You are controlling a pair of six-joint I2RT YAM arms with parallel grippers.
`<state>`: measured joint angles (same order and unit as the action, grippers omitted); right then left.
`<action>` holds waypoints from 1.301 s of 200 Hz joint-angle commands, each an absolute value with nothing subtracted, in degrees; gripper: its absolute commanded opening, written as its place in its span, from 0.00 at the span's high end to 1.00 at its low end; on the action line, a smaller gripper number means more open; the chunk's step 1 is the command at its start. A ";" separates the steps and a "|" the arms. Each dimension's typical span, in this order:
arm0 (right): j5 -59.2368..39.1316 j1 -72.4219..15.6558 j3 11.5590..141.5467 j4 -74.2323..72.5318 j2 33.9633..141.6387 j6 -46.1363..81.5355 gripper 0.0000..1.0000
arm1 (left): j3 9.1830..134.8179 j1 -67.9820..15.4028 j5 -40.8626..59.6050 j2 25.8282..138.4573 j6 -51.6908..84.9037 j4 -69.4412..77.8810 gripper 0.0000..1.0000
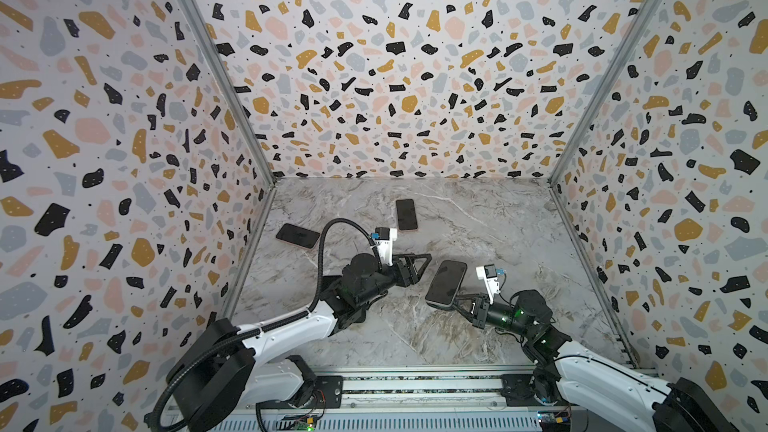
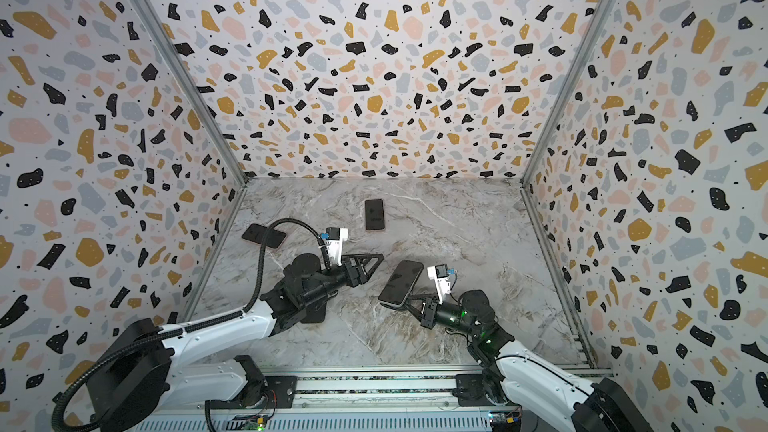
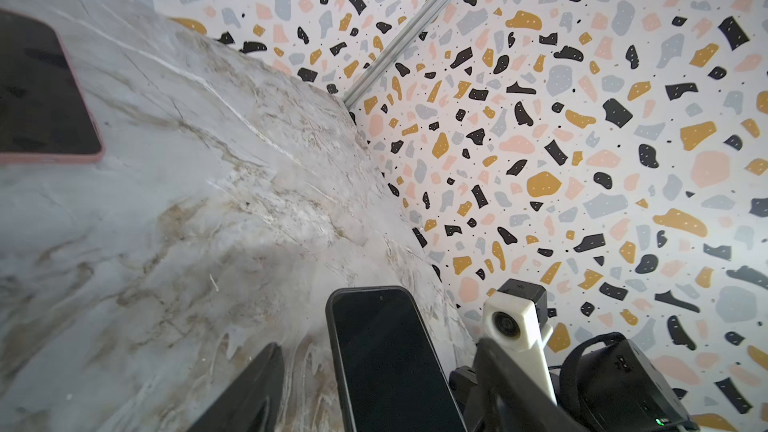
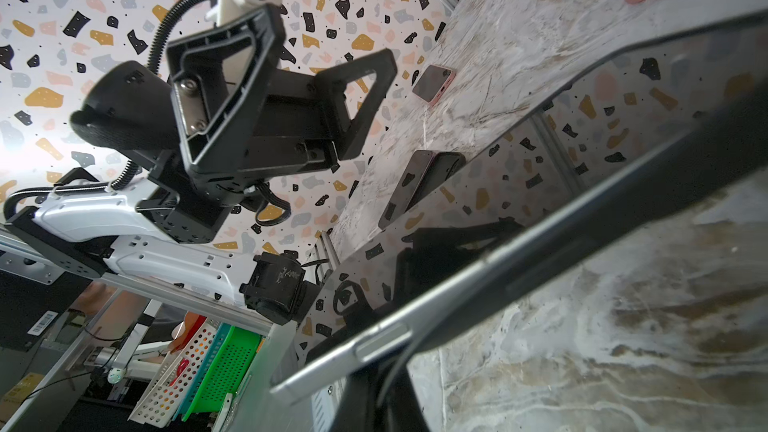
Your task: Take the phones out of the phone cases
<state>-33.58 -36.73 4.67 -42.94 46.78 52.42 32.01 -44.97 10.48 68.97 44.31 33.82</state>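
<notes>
The phone's near end (image 1: 441, 302) is beside my right gripper's fingers. Next, I need to move my left gripper there and close it to pull the phone from the phone case.
My right gripper (image 1: 454, 303) (image 2: 409, 302) (image 4: 395, 359) is shut on the near end of a dark-screened phone (image 1: 446, 282) (image 2: 401, 284) (image 3: 390, 367) (image 4: 582, 168), holding it tilted above the marble table. The phone has a thick dark-grey rim with a side button, which looks like the phone case still round it. My left gripper (image 1: 419, 268) (image 2: 372, 265) (image 3: 382, 388) stands open just left of the phone's far end, apart from it. In the left wrist view that end lies in line between the two spread fingers (image 3: 249, 388).
Two bare phones with pink frames lie on the table, one at the back middle (image 1: 406, 214) (image 2: 374, 214) and one at the left wall (image 1: 298, 236) (image 2: 264, 236). A dark flat slab (image 2: 311, 315) lies partly hidden under the left arm. Patterned walls enclose three sides.
</notes>
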 commanded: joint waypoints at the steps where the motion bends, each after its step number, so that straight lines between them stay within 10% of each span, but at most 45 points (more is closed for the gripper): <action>1: -33.49 -37.03 5.54 -45.71 45.96 50.95 1.00 | 35.94 -48.03 8.26 66.58 31.26 23.15 0.25; 130: -33.31 -36.91 5.71 -44.02 45.17 50.45 1.00 | 44.49 -77.11 -24.02 67.12 -7.71 0.70 0.30; 260: -33.83 -36.96 5.21 -44.38 44.99 50.89 1.00 | 47.82 -80.35 -40.24 76.71 -18.30 4.30 0.54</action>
